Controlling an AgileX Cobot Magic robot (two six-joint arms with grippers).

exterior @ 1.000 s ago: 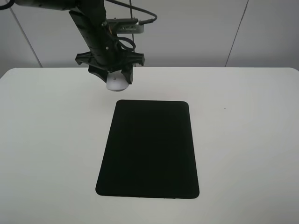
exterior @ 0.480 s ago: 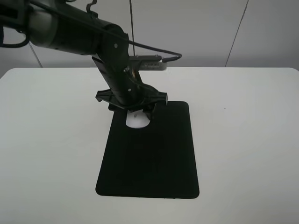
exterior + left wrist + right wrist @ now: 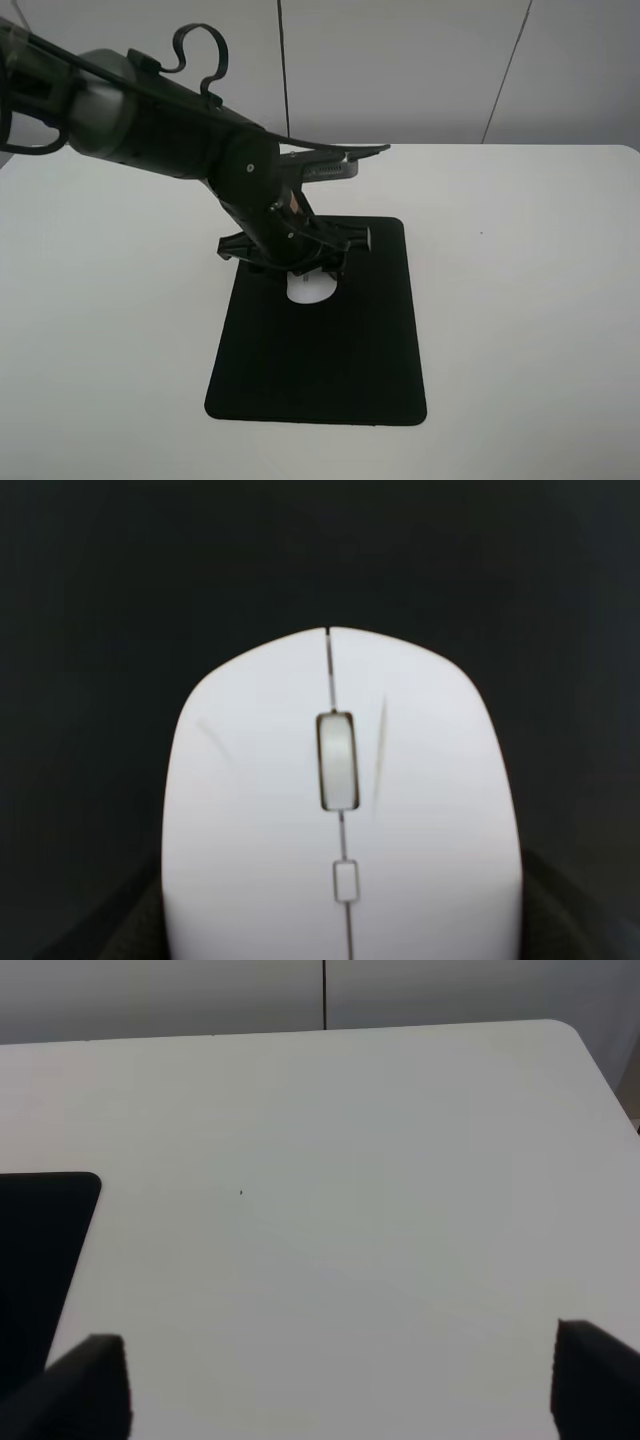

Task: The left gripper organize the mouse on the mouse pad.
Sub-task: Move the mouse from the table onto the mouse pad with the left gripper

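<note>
My left gripper is going to release the white mouse. It will set it on the far half of the black mouse pad [image 3: 312, 281], midway between the mouse pad's long edges.
The black mouse pad [image 3: 330, 360] lies lengthwise in the middle of the white table. My left gripper [image 3: 300, 268] reaches over the pad's far half, shut on the white mouse [image 3: 312, 289], which shows just below the claw, low over or on the pad. The left wrist view is filled by the mouse [image 3: 340, 800] with its grey scroll wheel, against the black pad [image 3: 100, 570]; dark fingers [image 3: 125, 930] hug its sides. My right gripper [image 3: 340, 1390] is open above bare table, with a corner of the pad [image 3: 35, 1260] beside it.
The white table [image 3: 520, 300] spreads wide on both sides of the pad. A tiny dark speck [image 3: 480, 234] sits right of the pad. A pale wall rises behind the table's far edge.
My left arm has carried the mouse from beyond the pad's far edge forward and down onto the pad's far half. The right gripper shows no earlier frame.
</note>
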